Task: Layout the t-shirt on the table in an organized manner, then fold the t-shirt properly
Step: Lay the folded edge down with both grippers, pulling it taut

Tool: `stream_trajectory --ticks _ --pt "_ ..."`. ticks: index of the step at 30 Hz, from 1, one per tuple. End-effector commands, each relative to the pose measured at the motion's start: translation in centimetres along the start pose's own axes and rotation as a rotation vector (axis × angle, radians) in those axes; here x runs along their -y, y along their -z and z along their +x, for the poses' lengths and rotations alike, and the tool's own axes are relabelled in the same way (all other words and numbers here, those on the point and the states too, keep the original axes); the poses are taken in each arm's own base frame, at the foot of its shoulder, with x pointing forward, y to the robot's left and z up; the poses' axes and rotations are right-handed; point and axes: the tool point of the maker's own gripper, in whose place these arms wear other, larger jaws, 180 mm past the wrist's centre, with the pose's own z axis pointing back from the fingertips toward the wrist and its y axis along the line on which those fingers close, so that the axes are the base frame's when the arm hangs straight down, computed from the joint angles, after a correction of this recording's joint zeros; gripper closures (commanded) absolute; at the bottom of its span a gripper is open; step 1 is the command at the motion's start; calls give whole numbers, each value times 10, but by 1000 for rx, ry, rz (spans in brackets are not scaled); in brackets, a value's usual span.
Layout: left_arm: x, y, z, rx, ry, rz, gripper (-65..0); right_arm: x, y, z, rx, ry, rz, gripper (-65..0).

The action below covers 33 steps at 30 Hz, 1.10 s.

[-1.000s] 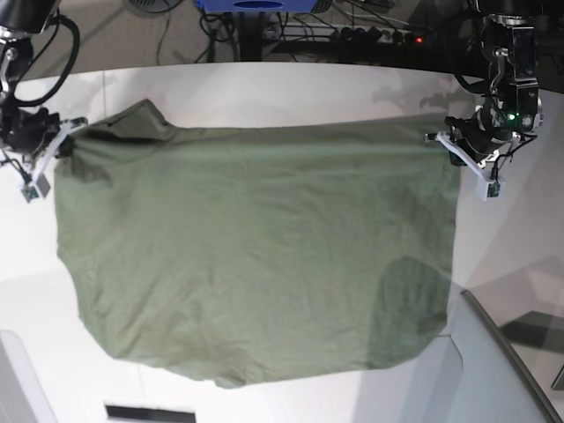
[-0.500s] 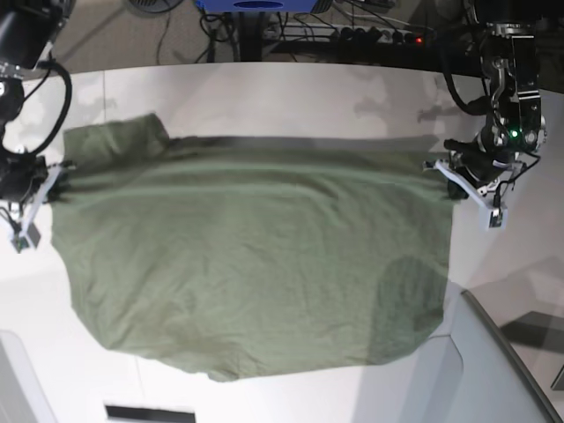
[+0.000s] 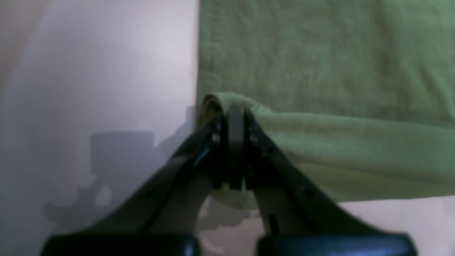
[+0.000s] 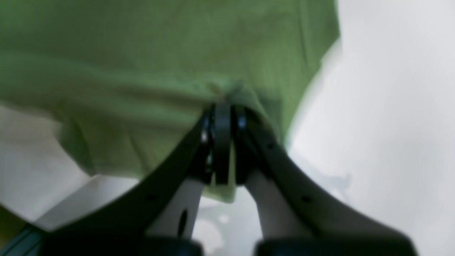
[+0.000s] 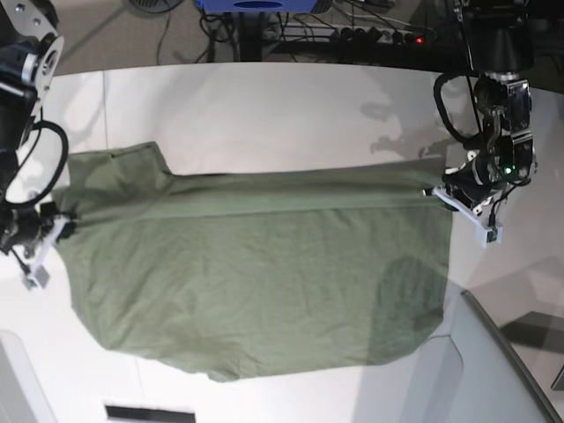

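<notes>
Next, my left gripper lets go of the t-shirt's lifted corner on the flat cloth's side edge (image 5: 446, 236) (image 3: 215, 80), a little nearer to the grey panel.
The olive-green t-shirt (image 5: 256, 273) lies spread across the white table (image 5: 264, 115), with its far edge lifted into a fold that runs from one arm to the other. My left gripper (image 5: 441, 194) is shut on the shirt's right corner; in the left wrist view its jaws (image 3: 231, 117) pinch a rolled hem of the t-shirt (image 3: 320, 71). My right gripper (image 5: 55, 220) is shut on the shirt's left edge below a sleeve (image 5: 119, 172). In the right wrist view the right gripper (image 4: 222, 110) clamps bunched cloth of the t-shirt (image 4: 142, 53).
A grey angled panel (image 5: 493, 361) stands at the front right, beside the shirt's near corner. Another pale panel (image 5: 13, 379) shows at the front left. Cables and a power strip (image 5: 379, 35) lie behind the table's far edge.
Both grippers have pulled the shirt's far edge toward the near side, folding it over the body. The fold line has come nearer and the left sleeve now lies flat.
</notes>
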Motion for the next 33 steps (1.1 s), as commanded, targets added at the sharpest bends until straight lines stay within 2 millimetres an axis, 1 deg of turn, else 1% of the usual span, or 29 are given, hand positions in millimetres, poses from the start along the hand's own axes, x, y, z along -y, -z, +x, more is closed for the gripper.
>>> stream_trajectory --ticks 1,4,8,11,16,18,20,22,24,27,28,30,33 --pt "-4 -2 19 47 2 9 0 9 -7 18 38 -11 -16 0" --pt "-2 5 17 32 -17 4 0 0 9 23 44 6 32 0" --pt "-7 11 15 49 -34 11 0 -4 19 30 69 25 61 0" --pt "-9 15 13 46 -44 14 0 1 16 36 71 9 36 0" --pt "-13 13 16 53 -50 20 0 6 8 49 93 -23 5 0" --pt "-10 10 24 73 -42 17 0 7 6 51 95 -25 2 0" --pt "-7 6 34 103 -32 12 0 16 0 52 85 -27 -18 0" --pt "-7 4 39 117 -29 10 0 18 -2 54 88 -27 -22 0" --pt "-5 3 50 136 -31 7 0 20 -6 62 103 -30 -27 0" --pt "-5 5 53 137 -37 7 0 21 -8 66 109 -33 -31 0" --pt "-4 5 58 146 -38 5 0 21 -9 70 116 -32 -29 0" --pt "-3 8 56 137 -45 3 0 21 -8 71 114 -33 -26 0" --pt "-6 14 46 108 -60 7 0 17 -3 73 120 -18 -6 0"
